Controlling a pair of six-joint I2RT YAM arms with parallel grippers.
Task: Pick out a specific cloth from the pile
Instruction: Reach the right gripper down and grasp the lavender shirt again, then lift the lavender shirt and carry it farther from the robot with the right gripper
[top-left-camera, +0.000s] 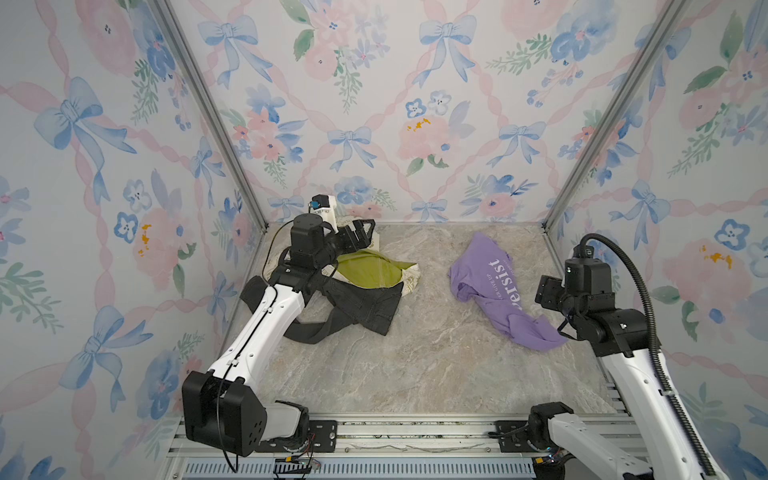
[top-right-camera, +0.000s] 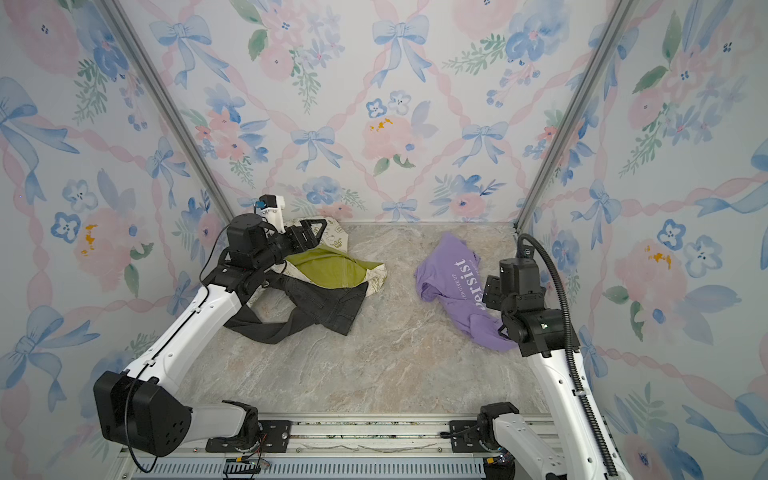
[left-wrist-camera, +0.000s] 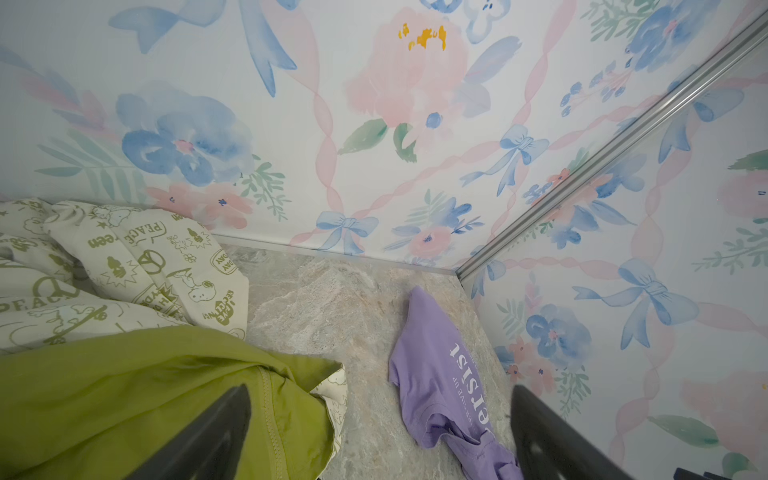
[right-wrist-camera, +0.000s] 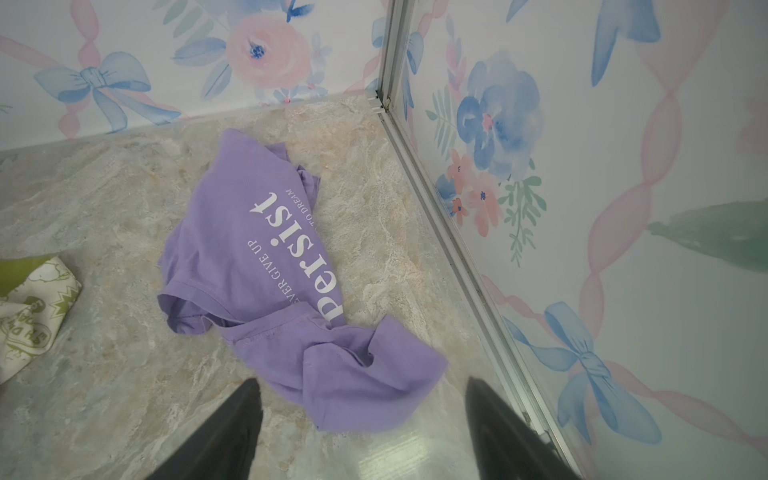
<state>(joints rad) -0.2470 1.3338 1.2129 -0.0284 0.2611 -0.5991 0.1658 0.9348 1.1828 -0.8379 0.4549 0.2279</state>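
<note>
Next, my right gripper goes to the lavender T-shirt's collar (top-left-camera: 471, 296) (right-wrist-camera: 212, 316), near the T-shirt's fold below the white lettering, and closes there.
The cloth (top-left-camera: 494, 286) (top-right-camera: 453, 282) is a lavender T-shirt with white lettering, lying crumpled by itself on the right of the marble table, apart from the pile (top-left-camera: 365, 282) (top-right-camera: 328, 274) at the back left. My right gripper (right-wrist-camera: 362, 384) (top-left-camera: 547, 293) is open high above the cloth's (right-wrist-camera: 257, 249) near end, with nothing between its fingers. My left gripper (left-wrist-camera: 380, 392) (top-left-camera: 357, 235) hangs open over the pile (left-wrist-camera: 124, 374), holding nothing. The cloth (left-wrist-camera: 436, 374) also lies ahead in the left wrist view.
The pile is cream printed fabric (left-wrist-camera: 145, 257) with olive-green lining (top-left-camera: 365, 270) and a dark grey denim garment (top-left-camera: 357, 307). Floral walls close in three sides, and the right wall's metal rail (right-wrist-camera: 449, 249) runs close to my right gripper. A slotted rail (top-left-camera: 374, 436) borders the front.
</note>
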